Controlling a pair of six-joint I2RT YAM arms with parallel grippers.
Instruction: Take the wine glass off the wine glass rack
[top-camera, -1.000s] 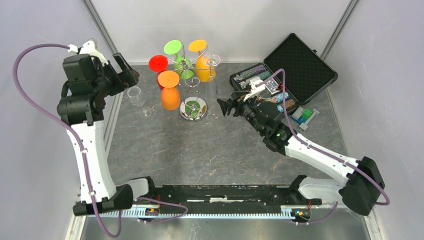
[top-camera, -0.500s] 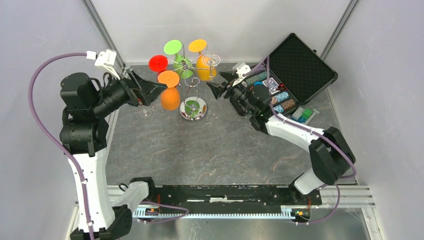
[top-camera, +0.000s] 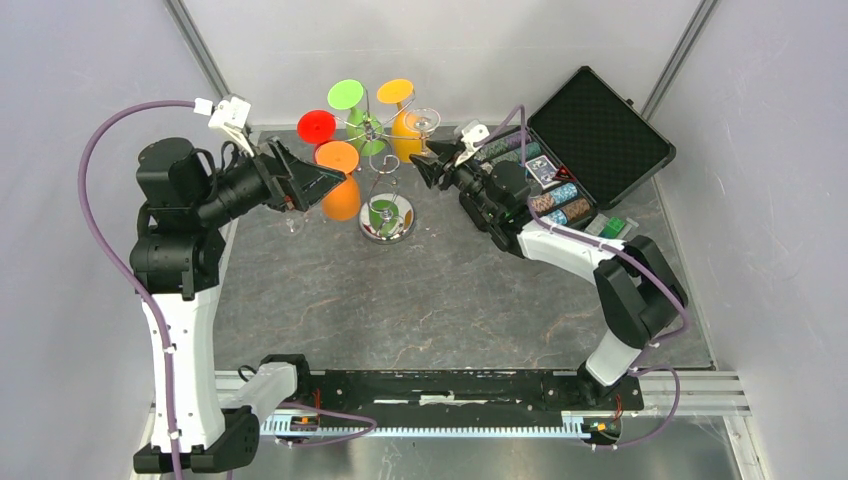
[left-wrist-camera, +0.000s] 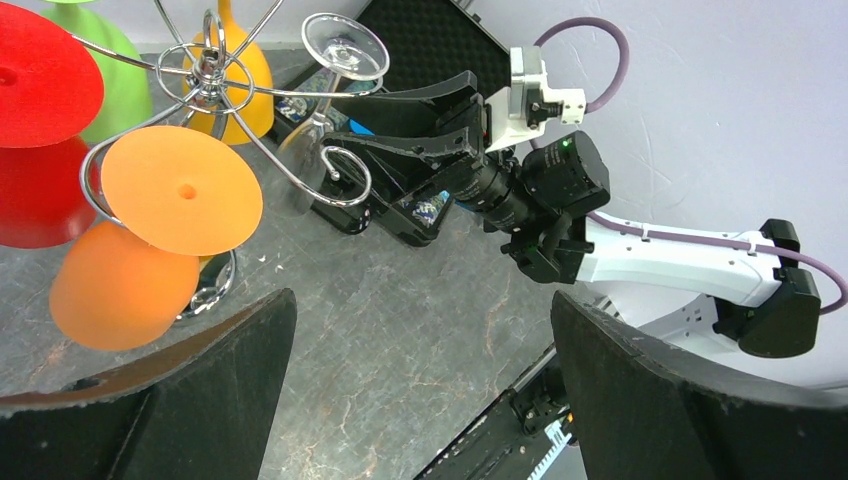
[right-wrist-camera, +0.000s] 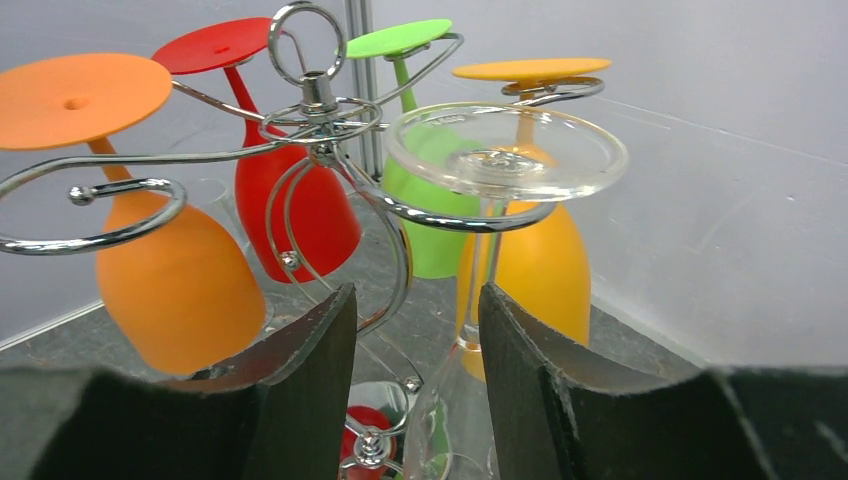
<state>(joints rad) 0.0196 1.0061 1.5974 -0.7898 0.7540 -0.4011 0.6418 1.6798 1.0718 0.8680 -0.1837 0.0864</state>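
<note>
Next, I turn my right gripper and grip the wine glass's foot (right-wrist-camera: 565, 160), because the rack's curled arm is above my fingers at the wine glass's stem and blocks a lift.
The chrome wine glass rack (top-camera: 385, 190) stands at the back middle, with red, green, yellow and orange glasses hanging upside down. A clear wine glass (top-camera: 424, 121) hangs on its right arm. In the right wrist view its foot (right-wrist-camera: 505, 150) rests in a scroll arm of the rack (right-wrist-camera: 320, 125) and its stem runs down between my fingers. My right gripper (top-camera: 420, 165) (right-wrist-camera: 415, 320) is open, with the stem close to its right finger (right-wrist-camera: 520, 370) and no contact visible. My left gripper (top-camera: 322, 182) (left-wrist-camera: 420, 300) is wide open and empty, left of the rack beside the orange glass (left-wrist-camera: 180, 190).
An open black case (top-camera: 585, 140) of poker chips lies at the back right behind the right arm. Another clear glass (top-camera: 291, 222) stands on the table under the left gripper. Grey walls close the back and both sides.
The left arm swung right toward the rack, its open gripper now beside the orange glass. The right gripper moved up and left, so its fingers now flank the clear glass.
</note>
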